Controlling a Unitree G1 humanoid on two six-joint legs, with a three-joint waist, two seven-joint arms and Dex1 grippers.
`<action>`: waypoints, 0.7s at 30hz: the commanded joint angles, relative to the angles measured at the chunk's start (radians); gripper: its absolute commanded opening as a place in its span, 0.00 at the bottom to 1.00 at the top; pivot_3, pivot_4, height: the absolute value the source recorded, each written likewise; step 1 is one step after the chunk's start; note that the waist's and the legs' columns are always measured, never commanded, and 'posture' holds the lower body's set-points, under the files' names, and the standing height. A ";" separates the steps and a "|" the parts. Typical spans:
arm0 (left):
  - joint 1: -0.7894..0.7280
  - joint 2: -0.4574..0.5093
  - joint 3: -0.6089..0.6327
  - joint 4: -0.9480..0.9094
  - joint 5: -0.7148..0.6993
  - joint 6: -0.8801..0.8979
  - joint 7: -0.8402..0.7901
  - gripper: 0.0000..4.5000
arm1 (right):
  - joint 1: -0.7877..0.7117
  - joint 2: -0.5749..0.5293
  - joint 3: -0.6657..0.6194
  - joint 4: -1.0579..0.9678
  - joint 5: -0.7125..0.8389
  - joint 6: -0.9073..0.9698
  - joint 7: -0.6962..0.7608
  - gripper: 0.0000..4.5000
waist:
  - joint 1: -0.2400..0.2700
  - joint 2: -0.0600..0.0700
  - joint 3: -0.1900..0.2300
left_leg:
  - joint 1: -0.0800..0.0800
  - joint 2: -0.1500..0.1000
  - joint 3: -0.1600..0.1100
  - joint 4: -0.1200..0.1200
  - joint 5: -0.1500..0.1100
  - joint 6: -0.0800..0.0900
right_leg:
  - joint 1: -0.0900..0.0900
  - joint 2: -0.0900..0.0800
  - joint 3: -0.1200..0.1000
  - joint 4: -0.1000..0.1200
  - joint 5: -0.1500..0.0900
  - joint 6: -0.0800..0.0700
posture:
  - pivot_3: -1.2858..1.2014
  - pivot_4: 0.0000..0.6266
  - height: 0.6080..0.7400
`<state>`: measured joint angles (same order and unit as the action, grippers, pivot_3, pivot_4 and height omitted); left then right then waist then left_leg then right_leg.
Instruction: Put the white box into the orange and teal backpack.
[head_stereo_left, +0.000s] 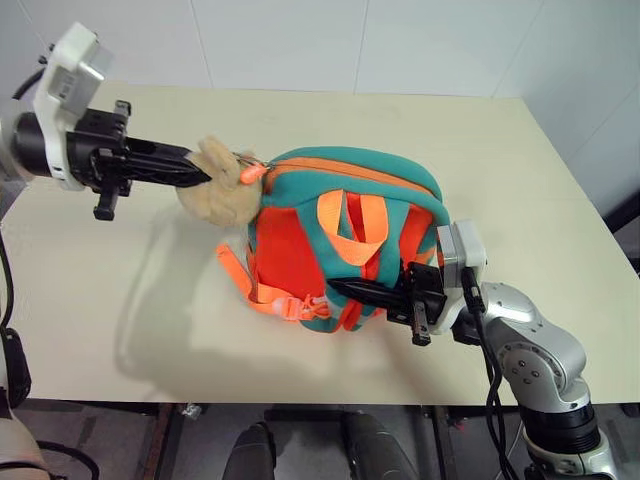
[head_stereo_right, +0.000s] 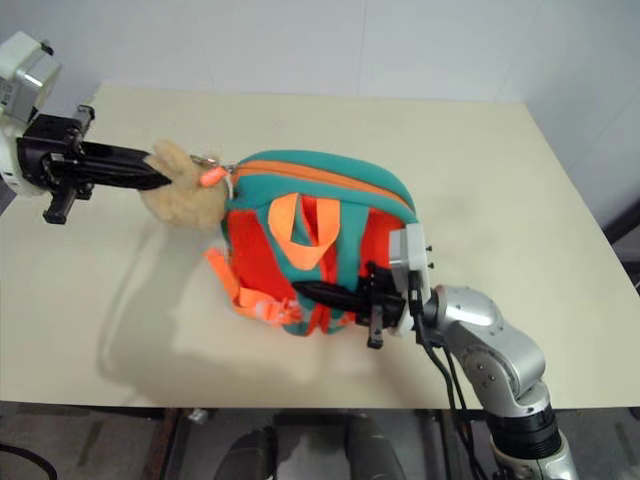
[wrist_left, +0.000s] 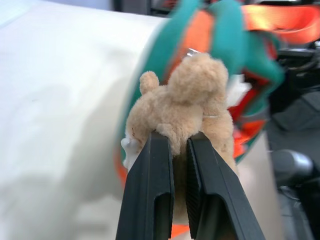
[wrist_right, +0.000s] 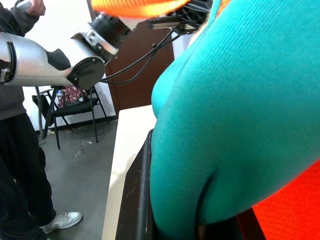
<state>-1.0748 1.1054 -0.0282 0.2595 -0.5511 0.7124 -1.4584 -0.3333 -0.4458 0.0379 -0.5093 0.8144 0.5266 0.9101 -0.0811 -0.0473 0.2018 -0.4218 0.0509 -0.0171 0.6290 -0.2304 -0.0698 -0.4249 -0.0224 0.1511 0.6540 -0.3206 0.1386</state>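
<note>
Next, I release the beige plush piece on the table (head_stereo_left: 230, 268) with my left gripper, by the backpack's loose orange strap.
The orange and teal backpack (head_stereo_left: 345, 235) is held upright at the middle of the table, its orange strap side facing me. The beige plush piece (head_stereo_left: 222, 185) hangs at its upper left corner, and my left gripper (head_stereo_left: 200, 177) is shut on it; the left wrist view shows the fur pinched between the black fingers (wrist_left: 150, 185). My right gripper (head_stereo_left: 345, 290) comes in from the right, low on the pack, and is shut on a fold of its teal fabric (wrist_right: 240, 115). The white box is out of view.
The cream table (head_stereo_left: 480, 150) stretches bare around the pack, with its front edge close to my right arm. In the right wrist view, a person in dark clothes (wrist_right: 20, 165) stands on the floor beside the table, near a folding chair (wrist_right: 75, 105).
</note>
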 joint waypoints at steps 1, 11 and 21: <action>-0.023 0.044 -0.003 0.085 0.078 -0.048 -0.031 0.01 | 0.006 -0.006 -0.029 -0.041 0.026 -0.021 0.000 0.00 | -0.001 0.000 0.000 | 0.000 0.000 0.000 0.000 0.000 0.000 | 0.000 0.000 0.000 0.000 0.000 0.000 | 0.52 0.24 1.00; 0.073 0.047 -0.126 0.214 0.249 -0.182 -0.098 0.01 | -0.005 -0.010 -0.024 -0.029 0.026 -0.018 0.011 0.00 | -0.001 0.000 0.000 | 0.000 0.000 0.000 0.000 0.000 0.000 | 0.000 0.000 0.000 0.001 0.000 0.000 | 0.52 0.24 1.00; 0.074 -0.055 -0.329 0.315 0.362 -0.324 -0.155 0.01 | -0.027 -0.013 -0.018 -0.010 0.026 -0.010 0.030 0.00 | -0.001 0.000 0.000 | 0.001 0.000 0.000 0.001 0.000 0.000 | 0.000 0.000 0.000 0.003 0.000 0.000 | 0.52 0.24 1.00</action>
<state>-1.0029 1.0401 -0.3274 0.5440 -0.2323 0.4125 -1.5026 -0.3457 -0.4530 0.0387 -0.5033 0.8144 0.5281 0.9294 -0.0819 -0.0472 0.2017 -0.4212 0.0513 -0.0171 0.6303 -0.2303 -0.0696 -0.4250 -0.0221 0.1513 0.6570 -0.3208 0.1382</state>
